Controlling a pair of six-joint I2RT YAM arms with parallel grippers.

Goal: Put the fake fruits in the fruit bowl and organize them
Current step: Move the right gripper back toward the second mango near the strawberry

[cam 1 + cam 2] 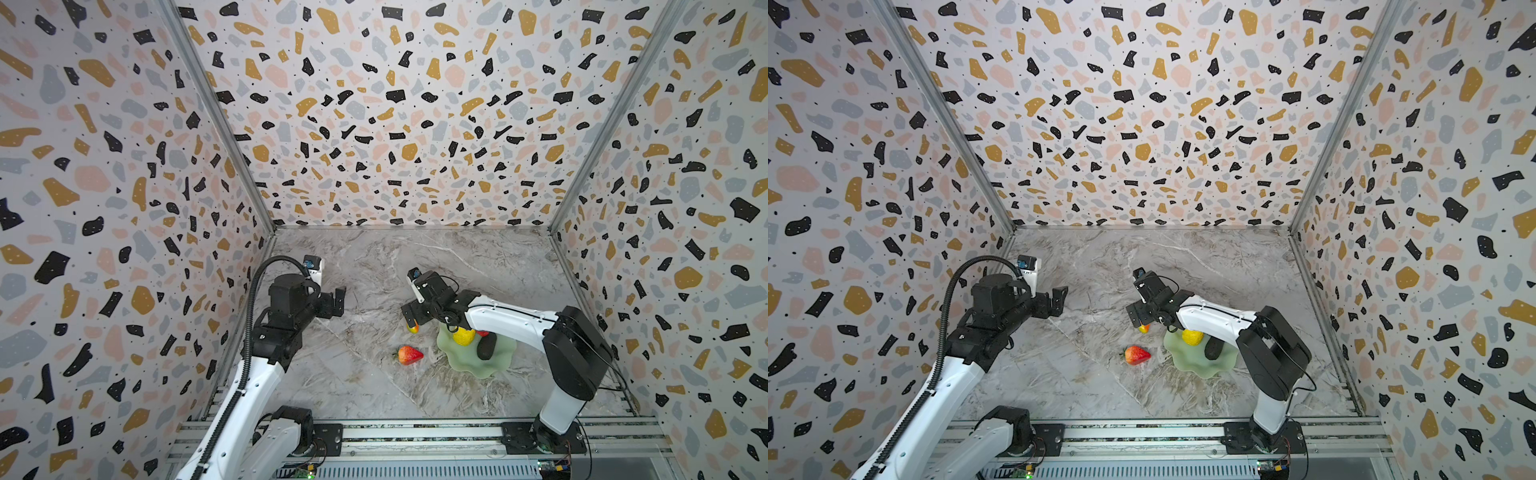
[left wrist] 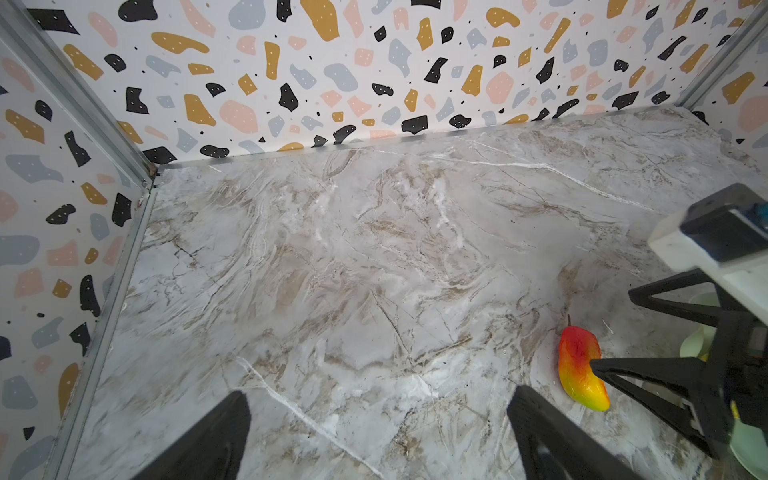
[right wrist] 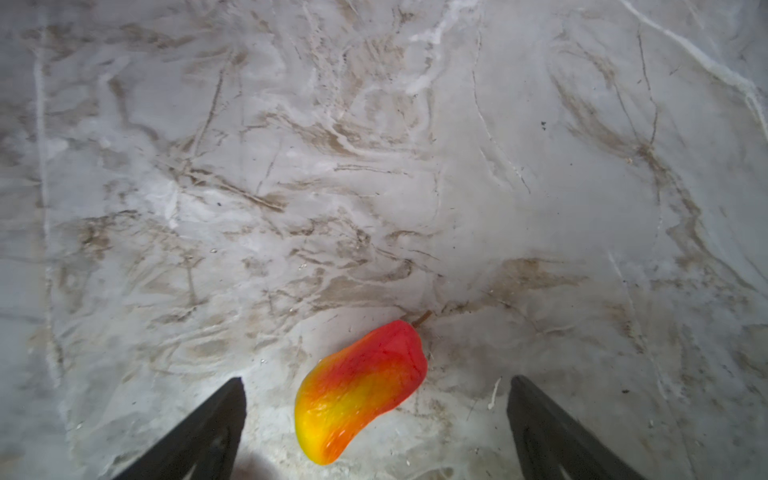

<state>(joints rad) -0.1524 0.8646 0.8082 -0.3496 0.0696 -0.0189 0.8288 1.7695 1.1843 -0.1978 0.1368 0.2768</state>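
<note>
Next, I close my right gripper on the middle of the elongated red-yellow fruit [image 1: 412,324] [image 3: 360,392], so that the fruit's red stem end sticks out beyond my fingers.
The pale green fruit bowl [image 1: 469,362] [image 1: 1196,362] sits right of centre and holds a bumpy yellow citrus [image 1: 463,336] [image 1: 1192,336] and a dark oval fruit [image 1: 486,345] [image 1: 1213,348]. A sliver of red fruit [image 1: 482,333] shows under the right arm. A red strawberry-like fruit [image 1: 409,354] [image 1: 1136,354] lies on the marble left of the bowl. An elongated red-yellow fruit [image 3: 361,390] [image 2: 579,368] [image 1: 413,328] lies on the table beyond it. My right gripper [image 3: 377,379] [image 1: 411,318] hangs open over that fruit, fingers on either side, not touching. My left gripper [image 2: 378,390] [image 1: 338,301] is open and empty, far left.
Terrazzo-patterned walls [image 1: 386,124] enclose the marble tabletop [image 1: 332,374] on three sides. A metal rail [image 1: 415,436] with both arm bases runs along the front edge. The right arm's forearm [image 1: 511,318] passes over the back of the bowl.
</note>
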